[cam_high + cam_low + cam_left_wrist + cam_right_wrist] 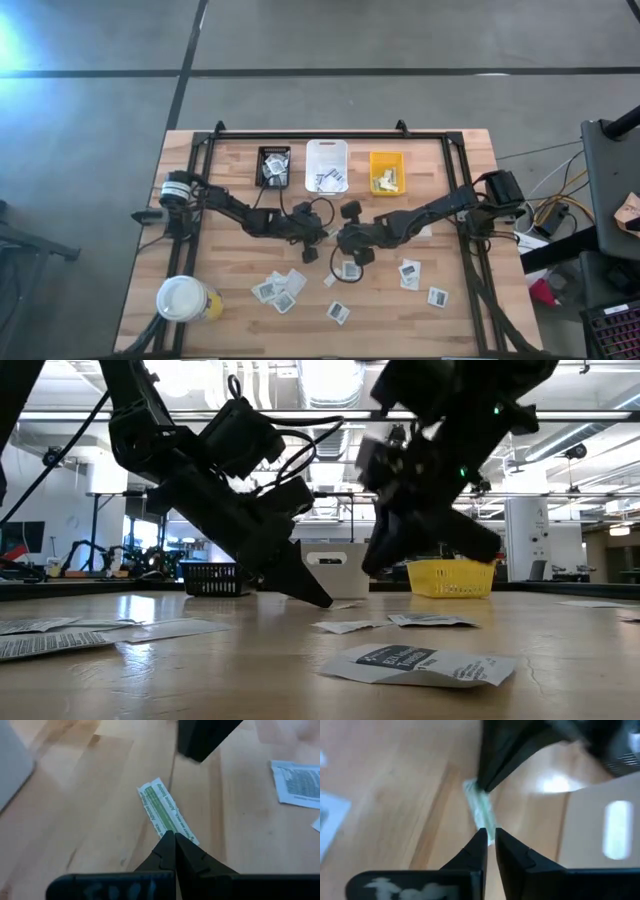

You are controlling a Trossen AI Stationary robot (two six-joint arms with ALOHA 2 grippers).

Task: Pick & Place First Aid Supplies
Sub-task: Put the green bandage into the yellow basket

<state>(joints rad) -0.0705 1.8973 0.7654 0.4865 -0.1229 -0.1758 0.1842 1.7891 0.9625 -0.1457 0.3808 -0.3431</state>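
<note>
My right gripper is nearly shut and clear of the strip's loose end, so it should open and pinch that end point(151, 787) while my left gripper steadies the other end of the strip.
A narrow pale yellow-green strip point(164, 812) lies flat on the wooden table at its middle. My left gripper point(174, 839) is shut, with its tips down on the strip's near end; in the low view its tip point(320, 598) meets the table. My right gripper point(490, 836) faces it from the strip's other end with a narrow gap between its fingers. It stands just clear of the strip point(482, 807). Both grippers point(322, 238) point(346, 240) meet mid-table. Several white packets point(349, 268) lie nearer the front edge. My left gripper has its shut fingertips point(167, 845) on the strip's near end point(186, 834), slanting down from the table's left, along the strip. The strip lies flat on the table and runs under the tips. Whether it is pinched or only pressed down, I cannot tell.
Black point(273, 165), white point(327, 165) and yellow point(387, 170) bins stand in a row at the table's far edge. A white-lidded cup point(183, 298) stands at the near left corner. More packets point(280, 290) point(437, 296) lie scattered along the front.
</note>
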